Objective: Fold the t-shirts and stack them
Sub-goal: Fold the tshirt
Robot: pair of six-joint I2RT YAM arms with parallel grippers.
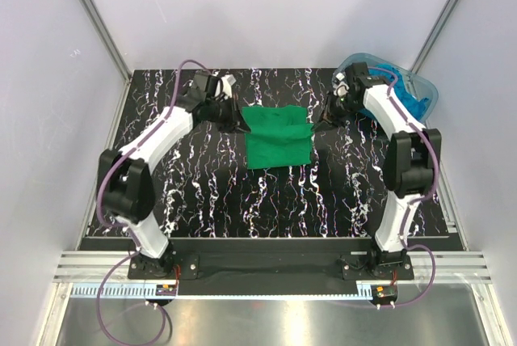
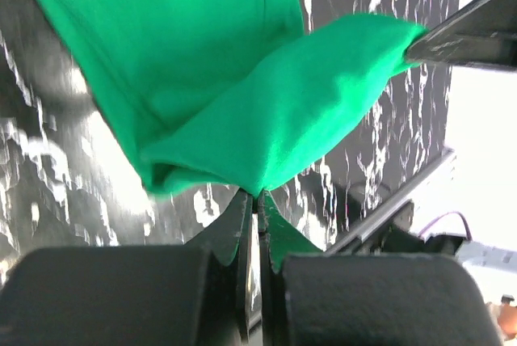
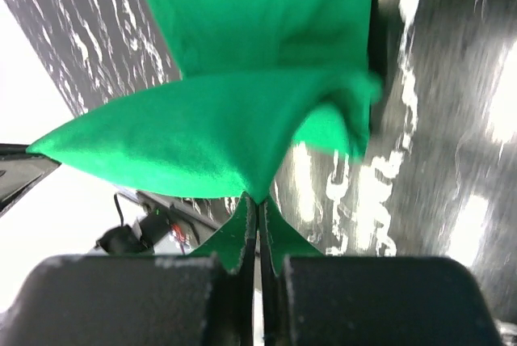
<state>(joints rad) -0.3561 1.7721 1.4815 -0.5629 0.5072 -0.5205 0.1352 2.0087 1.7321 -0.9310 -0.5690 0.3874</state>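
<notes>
Next, I let go of the green t-shirt's lifted corner on top of the t-shirt (image 1: 240, 130) with my left gripper, close to the far end of the t-shirt's left side edge.
A bright green t-shirt (image 1: 278, 137) lies partly folded at the back middle of the black marbled table (image 1: 210, 192). My left gripper (image 1: 240, 126) is shut on the left corner of its lifted near edge. In the left wrist view the green cloth (image 2: 266, 111) hangs stretched from the pinched tips (image 2: 258, 195). My right gripper (image 1: 317, 124) is shut on the right corner of the t-shirt's lifted near edge, and the right wrist view shows the cloth (image 3: 218, 132) pulled up into its closed tips (image 3: 258, 199). Turquoise-blue t-shirts (image 1: 416, 102) sit bunched in the tub at the back right.
A clear blue-tinted plastic tub (image 1: 404, 87) stands at the table's back right corner, behind my right arm. White walls and metal posts enclose the back and sides. The arm bases sit on a rail at the near edge.
</notes>
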